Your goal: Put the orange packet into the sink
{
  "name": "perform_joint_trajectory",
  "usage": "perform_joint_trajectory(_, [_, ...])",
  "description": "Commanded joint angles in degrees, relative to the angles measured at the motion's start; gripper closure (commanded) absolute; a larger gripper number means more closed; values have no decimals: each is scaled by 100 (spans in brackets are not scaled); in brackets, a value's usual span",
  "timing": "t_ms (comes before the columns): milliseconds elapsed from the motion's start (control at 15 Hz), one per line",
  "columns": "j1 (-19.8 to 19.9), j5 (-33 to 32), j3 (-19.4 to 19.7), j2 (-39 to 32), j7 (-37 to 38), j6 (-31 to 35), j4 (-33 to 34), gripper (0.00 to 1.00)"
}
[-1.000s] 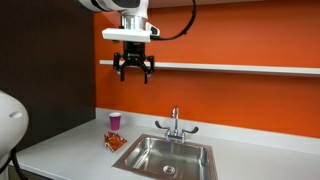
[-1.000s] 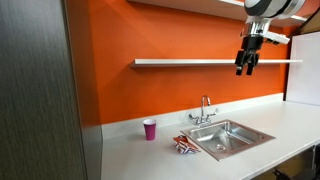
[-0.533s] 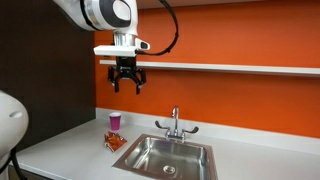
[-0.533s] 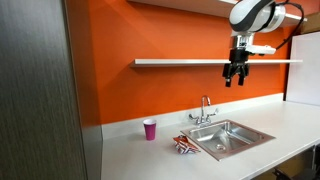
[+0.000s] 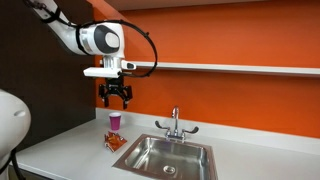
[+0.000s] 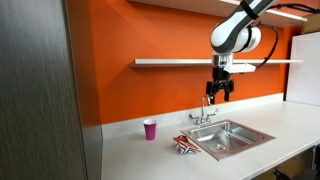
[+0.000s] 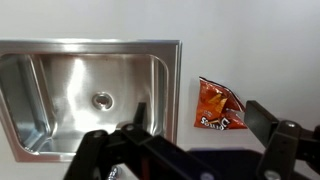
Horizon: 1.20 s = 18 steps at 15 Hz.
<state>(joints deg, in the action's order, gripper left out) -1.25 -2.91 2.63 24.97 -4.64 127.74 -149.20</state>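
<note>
My gripper is to head down next to the middle of the orange packet [image 5: 115, 142] [image 7: 215, 108] beside the sink, and there I will close it.
The orange packet [image 7: 218, 106] lies flat on the white counter just beside the sink's rim, in both exterior views [image 5: 115, 142] [image 6: 184, 146]. The sink [image 5: 165, 155] [image 6: 232, 137] is a steel basin with a drain, empty in the wrist view [image 7: 90, 47]. My gripper [image 5: 116, 98] [image 6: 219, 93] hangs open and empty high in the air, well above the counter, roughly over the packet. In the wrist view its two fingers [image 7: 201, 113] frame the packet from far above.
A small pink cup [image 5: 115, 121] [image 6: 150, 129] stands on the counter behind the packet. A chrome faucet [image 5: 174, 125] [image 6: 205, 110] rises at the sink's back. A shelf [image 5: 230, 67] runs along the orange wall. A dark panel [image 6: 40, 90] borders the counter's end.
The arm has swung sideways and downward from near the shelf, over the sink, towards the packet's side. The gripper stays open; the packet and cup have not moved.
</note>
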Motion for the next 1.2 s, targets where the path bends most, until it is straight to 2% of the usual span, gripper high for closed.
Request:
perform_joint_trajectory(0, [-128,359,-138,-560,174,427,96,0])
perform_joint_trajectory(467, [-335,987,-190,-1740,44,1546,343,0])
perform_joint_trajectory(1133, [-322,1196,-456,-3163,14,2226,987,0])
